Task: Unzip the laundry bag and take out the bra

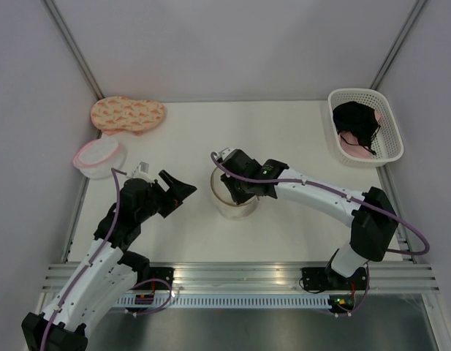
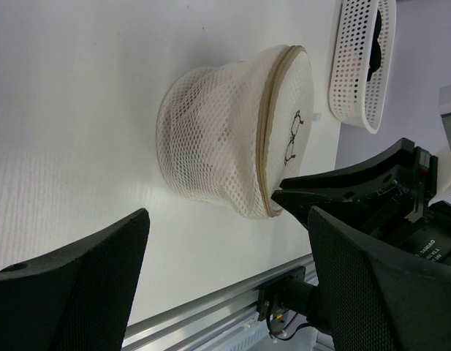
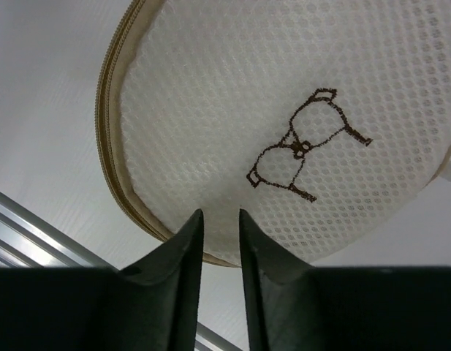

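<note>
The robot's left gripper needs to close on the zip rim's mesh-side strip [image 1: 213,183] [image 2: 261,137], just under the lid, at the side of the laundry bag that faces it.
The laundry bag [image 1: 237,210] stands mid-table, a cream mesh dome with a brown zip rim. It also shows in the left wrist view [image 2: 218,139] and, from above, in the right wrist view [image 3: 283,88], where a brown bra outline is stitched on the lid. The zip is undone, with the lid resting on the rim. My right gripper [image 1: 238,196] [image 3: 221,213] is over the lid's near edge, its jaws a narrow gap apart, with nothing between them. One right fingertip touches the rim in the left wrist view. My left gripper [image 1: 183,190] [image 2: 226,219] is wide open and empty, left of the bag. The bra is hidden.
A white basket [image 1: 389,124] [image 2: 357,66] at the back right holds a black garment [image 1: 357,121] and a pink one. A flat orange patterned pouch [image 1: 128,115] and a pink-rimmed round bag [image 1: 99,156] lie at the back left. A metal rail [image 1: 240,274] runs along the near edge.
</note>
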Robot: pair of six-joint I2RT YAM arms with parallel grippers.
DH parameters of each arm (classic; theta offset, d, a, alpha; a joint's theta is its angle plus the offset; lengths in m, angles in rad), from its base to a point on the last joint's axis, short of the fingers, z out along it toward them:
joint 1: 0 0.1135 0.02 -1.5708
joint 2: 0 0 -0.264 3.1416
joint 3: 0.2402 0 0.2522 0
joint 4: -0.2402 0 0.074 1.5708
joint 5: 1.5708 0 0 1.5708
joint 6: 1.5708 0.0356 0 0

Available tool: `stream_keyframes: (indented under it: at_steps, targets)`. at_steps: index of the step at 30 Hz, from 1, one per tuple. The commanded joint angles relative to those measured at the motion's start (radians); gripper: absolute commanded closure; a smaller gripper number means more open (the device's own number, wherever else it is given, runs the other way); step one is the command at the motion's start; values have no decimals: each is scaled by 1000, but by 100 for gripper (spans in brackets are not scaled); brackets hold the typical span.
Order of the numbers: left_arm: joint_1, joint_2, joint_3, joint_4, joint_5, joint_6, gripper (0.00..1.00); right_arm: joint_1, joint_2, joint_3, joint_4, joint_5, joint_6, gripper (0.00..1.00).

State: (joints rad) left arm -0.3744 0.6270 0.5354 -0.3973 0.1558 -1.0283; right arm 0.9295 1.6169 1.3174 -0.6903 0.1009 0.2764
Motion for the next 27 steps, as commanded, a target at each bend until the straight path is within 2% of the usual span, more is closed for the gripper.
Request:
stream_keyframes:
  at_steps: [1, 5, 11, 18, 27]
  targets:
    - [5, -6, 3, -3, -18, -3, 8, 8, 18, -18, 31, -44, 7, 73]
    - [5, -9, 5, -3, -19, -3, 8, 9, 37, -24, 35, -50, 15, 99]
    - [8, -19, 5, -11, -21, -1, 8, 8, 15, -12, 23, -6, 18, 99]
    - [8, -1, 15, 26, -6, -3, 9, 6, -12, -4, -29, 141, 43, 99]
    - [8, 215, 112, 146, 22, 66, 9, -27, -2, -75, -12, 178, 64, 100]
